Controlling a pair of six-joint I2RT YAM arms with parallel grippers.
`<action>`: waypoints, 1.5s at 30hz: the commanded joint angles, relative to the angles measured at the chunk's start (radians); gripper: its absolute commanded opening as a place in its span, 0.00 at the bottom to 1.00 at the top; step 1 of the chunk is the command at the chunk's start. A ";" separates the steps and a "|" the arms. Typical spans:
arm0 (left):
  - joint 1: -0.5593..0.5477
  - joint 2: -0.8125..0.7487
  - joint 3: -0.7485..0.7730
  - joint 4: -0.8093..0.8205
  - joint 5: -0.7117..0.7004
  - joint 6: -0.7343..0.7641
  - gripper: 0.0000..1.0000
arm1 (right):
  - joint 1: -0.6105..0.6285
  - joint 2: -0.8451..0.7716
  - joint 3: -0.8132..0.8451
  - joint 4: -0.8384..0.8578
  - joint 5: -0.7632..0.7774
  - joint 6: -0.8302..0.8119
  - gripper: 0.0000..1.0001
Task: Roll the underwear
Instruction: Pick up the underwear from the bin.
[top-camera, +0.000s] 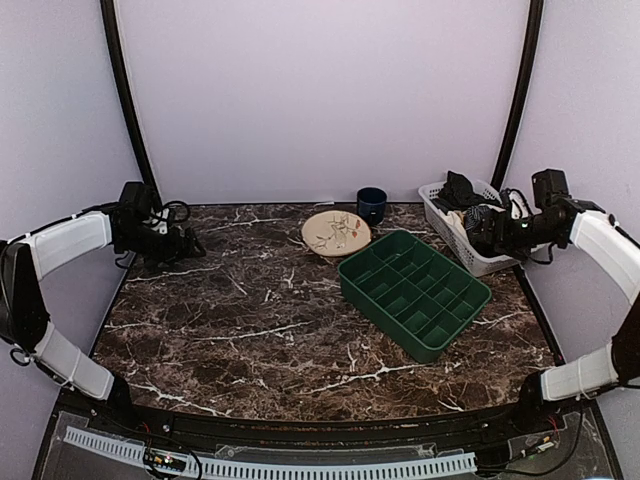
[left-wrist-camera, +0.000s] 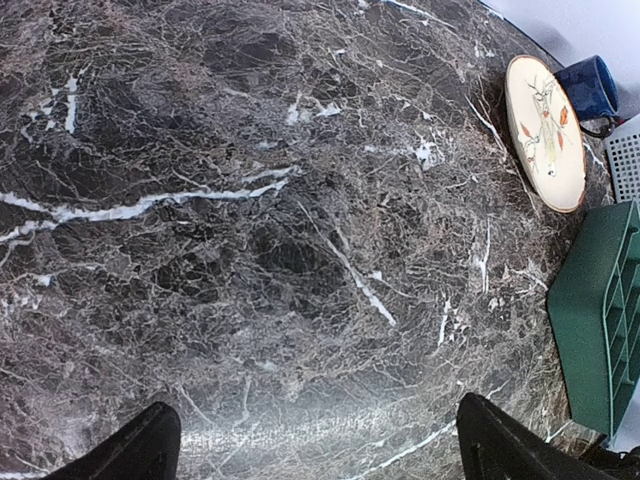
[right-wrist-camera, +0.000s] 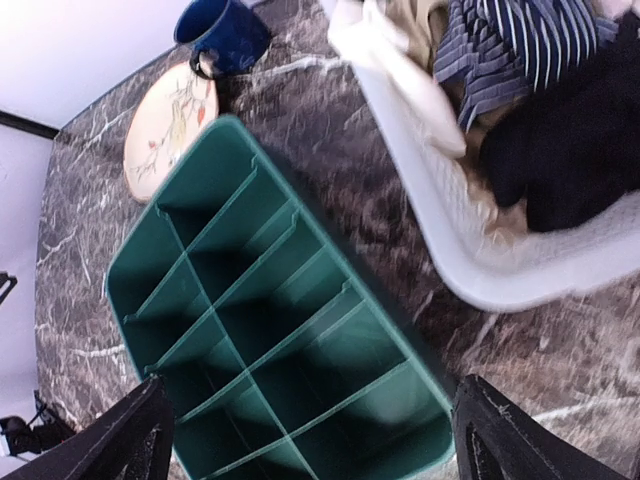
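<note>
My right gripper needs to grab the middle of the navy pinstriped underwear (top-camera: 480, 216) (right-wrist-camera: 512, 55) in the white basket, next to the plain black cloth.
The underwear (right-wrist-camera: 520, 45), dark navy with thin white pinstripes, lies in the white basket (right-wrist-camera: 440, 230) among black and tan clothes. In the top view the basket (top-camera: 452, 236) stands at the back right; the underwear can be made out there by my right gripper. My right gripper (right-wrist-camera: 315, 440) is open and empty, hovering over the green tray beside the basket; in the top view it (top-camera: 482, 230) is above the basket. My left gripper (left-wrist-camera: 315, 450) is open and empty above bare marble, at the back left in the top view (top-camera: 190, 243).
A green divided tray (top-camera: 413, 290) sits right of centre, also in the right wrist view (right-wrist-camera: 270, 320). A cream plate (top-camera: 336, 233) and a dark blue mug (top-camera: 371, 205) stand at the back. The marble table (top-camera: 250, 330) has a dark front edge.
</note>
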 joint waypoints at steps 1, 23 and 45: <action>-0.011 0.010 0.027 0.008 0.022 0.011 0.99 | 0.005 0.121 0.164 0.076 0.114 -0.004 0.94; -0.013 0.057 0.068 0.003 -0.013 -0.026 0.99 | 0.002 0.725 0.739 0.056 0.434 0.024 0.71; -0.014 0.151 0.168 -0.013 -0.022 0.009 0.99 | 0.003 0.855 0.766 -0.020 0.488 -0.023 0.15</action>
